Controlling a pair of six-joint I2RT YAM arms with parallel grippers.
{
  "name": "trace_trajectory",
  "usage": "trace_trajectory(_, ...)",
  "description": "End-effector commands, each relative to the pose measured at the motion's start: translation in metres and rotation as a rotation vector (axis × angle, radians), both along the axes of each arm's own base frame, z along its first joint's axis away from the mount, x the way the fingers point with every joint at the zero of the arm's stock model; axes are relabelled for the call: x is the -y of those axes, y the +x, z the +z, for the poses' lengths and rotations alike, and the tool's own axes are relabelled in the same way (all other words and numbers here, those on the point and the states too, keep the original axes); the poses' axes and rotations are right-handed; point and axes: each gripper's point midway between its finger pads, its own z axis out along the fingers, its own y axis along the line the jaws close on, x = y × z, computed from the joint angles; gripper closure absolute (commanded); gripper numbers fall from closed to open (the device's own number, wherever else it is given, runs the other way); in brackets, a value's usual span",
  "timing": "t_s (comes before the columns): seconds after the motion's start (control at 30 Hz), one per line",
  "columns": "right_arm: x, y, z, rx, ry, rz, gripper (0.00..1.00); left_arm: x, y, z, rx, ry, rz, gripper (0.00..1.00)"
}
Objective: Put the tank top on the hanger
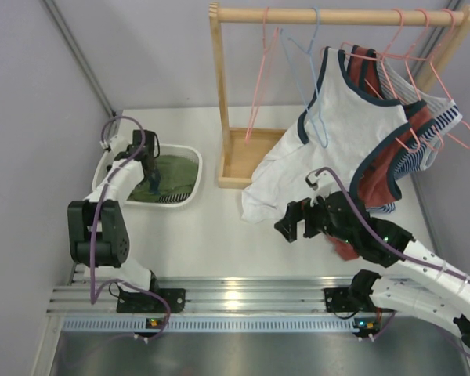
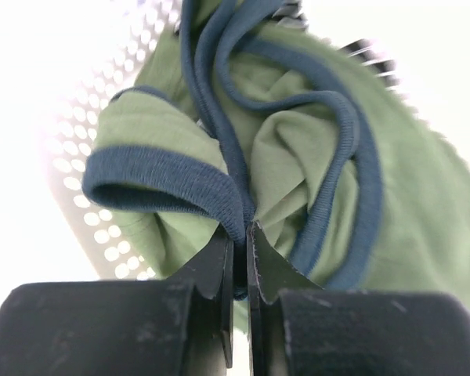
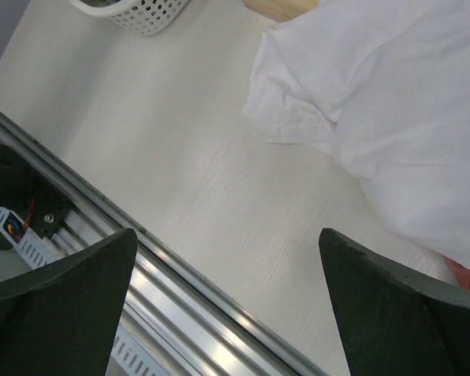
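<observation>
Next, my left gripper lets go of the olive-green tank top on the bare table (image 1: 233, 241) in front of the wooden base box.
The olive-green tank top (image 1: 172, 174) lies crumpled in a white basket (image 1: 194, 153) at the left of the table. My left gripper (image 1: 150, 183) reaches down into the basket. In the left wrist view, the left gripper (image 2: 244, 229) is shut on a fold of navy trim of the tank top (image 2: 427, 211). The light-blue hanger (image 1: 310, 88) hangs bare from the wooden rail (image 1: 337, 15). My right gripper (image 1: 294, 224) hovers open over the table's middle. In the right wrist view nothing sits between the right gripper's (image 3: 227, 235) jaws.
A white navy-trimmed top (image 1: 341, 137) hangs from the rail and drapes onto the table, seen also from the right wrist (image 3: 392, 94). Red and striped garments (image 1: 411, 129) hang on pink hangers (image 1: 260, 78). The wooden rack's base box (image 1: 243, 157) stands behind.
</observation>
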Motion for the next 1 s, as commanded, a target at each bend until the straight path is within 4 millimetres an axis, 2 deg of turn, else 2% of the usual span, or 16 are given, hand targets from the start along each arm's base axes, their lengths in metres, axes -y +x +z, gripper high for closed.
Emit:
trace_trajectory(0.0, -0.006, 0.002, 0.013, 0.03, 0.015, 0.018, 0.0, 0.0, 0.013, 0.083, 0.193, 0.033, -0.078, 1.0)
trace_trajectory(0.03, -0.006, 0.003, 0.014, 0.033, 0.01, 0.018, 0.0, 0.002, 0.01, 0.102, 0.237, 0.036, -0.094, 1.0)
trace_trajectory(0.13, -0.006, 0.006, 0.018, 0.043, 0.001, 0.012, 0.0, 0.01, 0.002, 0.134, 0.304, 0.037, -0.169, 1.0)
trace_trajectory(0.27, -0.007, 0.009, 0.022, 0.051, -0.005, 0.002, 0.0, 0.025, -0.009, 0.16, 0.349, 0.057, -0.289, 1.0)
trace_trajectory(0.3, -0.007, 0.01, 0.022, 0.048, -0.006, 0.0, 0.0, 0.033, -0.013, 0.172, 0.375, 0.071, -0.322, 1.0)
trace_trajectory(0.47, -0.008, 0.012, 0.023, 0.043, -0.013, -0.008, 0.0, 0.07, -0.029, 0.202, 0.437, 0.12, -0.474, 1.0)
trace_trajectory(0.73, -0.009, 0.017, 0.03, 0.056, -0.014, -0.024, 0.0, 0.107, -0.062, 0.267, 0.582, 0.167, -0.611, 1.0)
trace_trajectory(0.83, -0.009, 0.019, 0.031, 0.06, -0.02, -0.029, 0.0, 0.127, -0.073, 0.289, 0.641, 0.161, -0.705, 1.0)
trace_trajectory(0.87, -0.008, 0.02, 0.031, 0.061, -0.025, -0.037, 0.0, 0.143, -0.077, 0.295, 0.666, 0.152, -0.796, 1.0)
trace_trajectory(0.97, -0.008, 0.023, 0.034, 0.067, -0.029, -0.044, 0.0, 0.164, -0.093, 0.323, 0.781, 0.136, -0.936, 1.0)
